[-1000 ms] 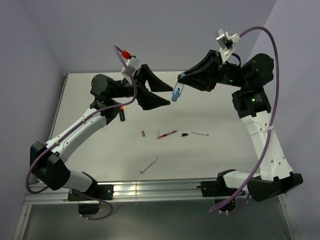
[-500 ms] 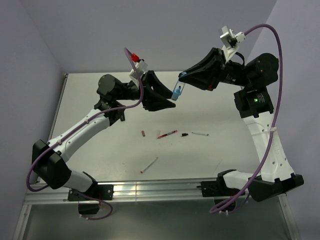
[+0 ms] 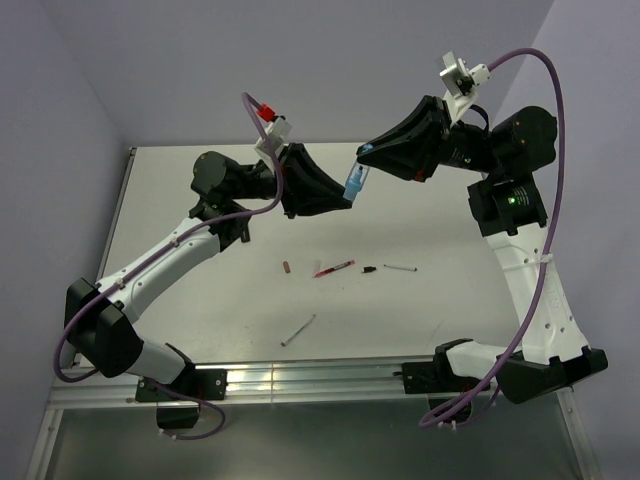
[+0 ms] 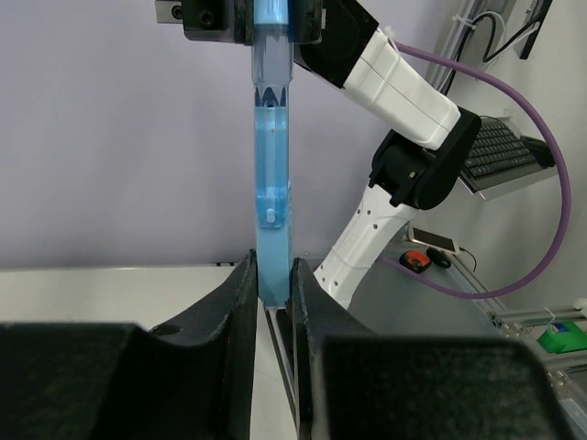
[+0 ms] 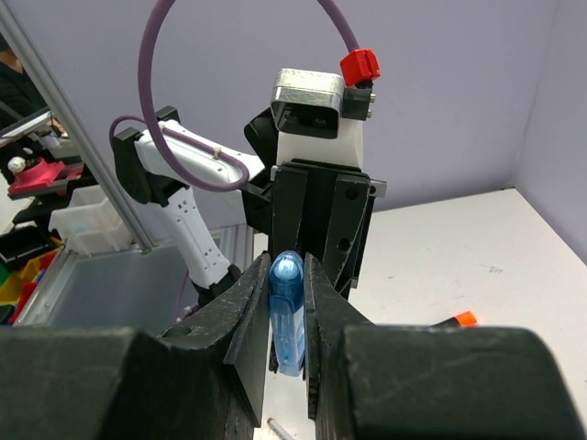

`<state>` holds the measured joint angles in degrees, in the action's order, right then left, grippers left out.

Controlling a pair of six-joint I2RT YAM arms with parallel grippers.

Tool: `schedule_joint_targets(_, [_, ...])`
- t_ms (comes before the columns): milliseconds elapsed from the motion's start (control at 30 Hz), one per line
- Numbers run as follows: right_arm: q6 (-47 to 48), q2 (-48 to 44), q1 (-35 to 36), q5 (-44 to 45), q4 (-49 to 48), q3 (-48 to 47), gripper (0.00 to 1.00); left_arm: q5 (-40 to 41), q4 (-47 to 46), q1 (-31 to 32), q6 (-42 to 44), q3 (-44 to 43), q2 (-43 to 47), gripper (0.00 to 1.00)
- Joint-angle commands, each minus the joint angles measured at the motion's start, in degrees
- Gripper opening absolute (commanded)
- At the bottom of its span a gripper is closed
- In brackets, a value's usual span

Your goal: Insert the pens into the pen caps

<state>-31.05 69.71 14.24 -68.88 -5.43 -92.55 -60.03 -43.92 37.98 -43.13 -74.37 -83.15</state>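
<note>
The light-blue marker, now held high above the table's near half, will be let go by my left gripper on the white table (image 3: 240,227), where it will lie close alongside the black marker under that gripper's arm.
A light-blue marker (image 3: 354,183) hangs in the air above the table's near half, held between both grippers. My right gripper (image 3: 363,163) is shut on its upper end, the rounded blue tip (image 5: 287,316) pinched between the fingers. My left gripper (image 3: 345,201) is shut on the solid blue lower end (image 4: 273,275), both fingers touching it. On the table lie a dark red cap (image 3: 287,267), a red pen (image 3: 335,268), a black cap (image 3: 369,269), a white pen (image 3: 400,268) and a grey pen (image 3: 298,330). An orange marker end (image 5: 464,318) shows past my right finger.
The table (image 3: 450,300) is white with a metal rail (image 3: 300,378) along its near edge. Lilac walls stand close behind and at both sides. Purple cables (image 3: 545,90) loop off both wrists.
My left gripper has moved right to the marker's lower end and closed on it. The right gripper rose slightly, still shut on the marker.
</note>
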Motion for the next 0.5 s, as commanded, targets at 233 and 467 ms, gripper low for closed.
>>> schedule_joint_targets(233, [0.0, -0.5, 0.7, -0.2, -2.4, 1.8, 0.00, 2.3, -5.2, 0.6, -4.6, -2.7, 0.0, 0.00])
schedule_joint_targets(467, [0.5, -0.9, 0.8, -0.3, -2.4, 4.4, 0.00, 2.5, -7.1, 0.6, -6.2, -4.0, -0.8, 0.00])
